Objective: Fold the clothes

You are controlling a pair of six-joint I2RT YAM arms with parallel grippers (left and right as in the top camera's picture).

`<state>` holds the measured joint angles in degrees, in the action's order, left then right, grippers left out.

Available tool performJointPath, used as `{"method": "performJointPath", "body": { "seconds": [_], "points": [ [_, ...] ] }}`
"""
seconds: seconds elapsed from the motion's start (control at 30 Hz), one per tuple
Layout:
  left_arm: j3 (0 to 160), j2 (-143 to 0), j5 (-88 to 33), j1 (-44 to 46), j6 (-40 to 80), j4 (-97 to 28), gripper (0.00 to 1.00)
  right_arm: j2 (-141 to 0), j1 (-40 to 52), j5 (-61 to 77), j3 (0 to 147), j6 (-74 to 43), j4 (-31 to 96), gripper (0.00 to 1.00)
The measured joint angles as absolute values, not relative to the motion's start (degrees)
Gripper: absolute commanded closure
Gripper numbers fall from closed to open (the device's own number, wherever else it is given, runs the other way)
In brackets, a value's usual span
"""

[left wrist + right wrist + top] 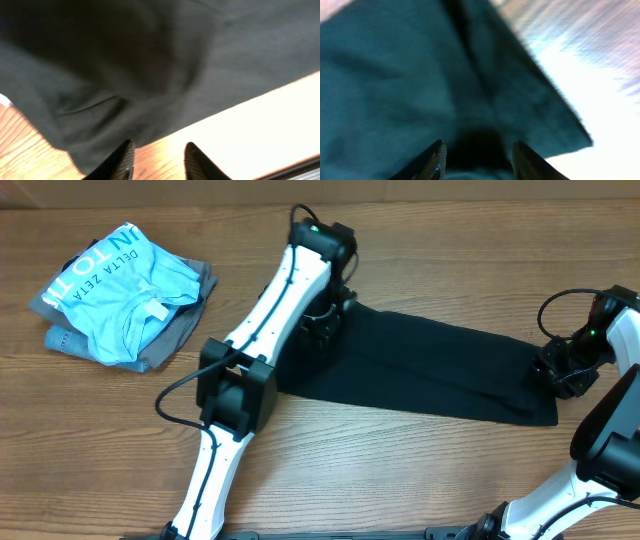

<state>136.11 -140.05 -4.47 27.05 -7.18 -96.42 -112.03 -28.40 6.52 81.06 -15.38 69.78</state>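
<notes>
The black garment's end is creased under my left gripper; I should pinch the cloth (pixel 107 141) near its edge and straighten it before folding.
A black garment (pixel 420 365) lies flat as a long folded strip across the middle of the wooden table. My left gripper (pixel 322 330) hovers over its left end; in the left wrist view (pixel 159 156) the fingers are open, with bare wood between them at the edge of the dark cloth (pixel 150 65). My right gripper (pixel 560 372) is at the garment's right end; in the right wrist view (pixel 479 156) the fingers are open above the cloth (pixel 420 80), which looks teal there, with nothing held between them.
A pile of folded clothes (pixel 125 295), light blue with white lettering on top of grey, sits at the far left. The left arm (pixel 240 380) stretches across the table's centre. The right arm's base (pixel 610 450) stands at the bottom edge, right of centre.
</notes>
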Motion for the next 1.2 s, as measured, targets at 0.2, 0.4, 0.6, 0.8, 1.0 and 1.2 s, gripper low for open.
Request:
{"method": "performJointPath", "body": {
  "seconds": [0.2, 0.4, 0.6, 0.8, 1.0, 1.2],
  "points": [
    [135.4, -137.4, -12.2, 16.8, -6.0, -87.1, 0.38, -107.0, -28.9, 20.6, 81.0, -11.3, 68.7, 0.53],
    [129.5, -137.4, -16.4, 18.4, -7.7, -80.2, 0.42, -98.3, -28.4, 24.7, 81.0, -10.4, 70.1, 0.53],
    [126.7, -137.4, -21.0, 18.7, -7.9, -77.9, 0.53, -97.4, -26.0, 25.5, 81.0, -10.3, 70.0, 0.53],
    [126.6, -137.4, -18.0, 18.7, -7.7, -78.8, 0.37, -97.4, -25.0, 25.6, 81.0, -10.2, 69.8, 0.53],
    [124.2, -137.4, -16.2, 18.8, -6.9, -74.2, 0.64, -97.4, -25.0, 25.5, 81.0, -10.3, 69.6, 0.53],
    [122.2, -137.4, -17.5, 18.8, -5.6, -75.2, 0.96, -97.4, -25.0, 25.5, 81.0, -10.2, 69.6, 0.53]
  ]
}}
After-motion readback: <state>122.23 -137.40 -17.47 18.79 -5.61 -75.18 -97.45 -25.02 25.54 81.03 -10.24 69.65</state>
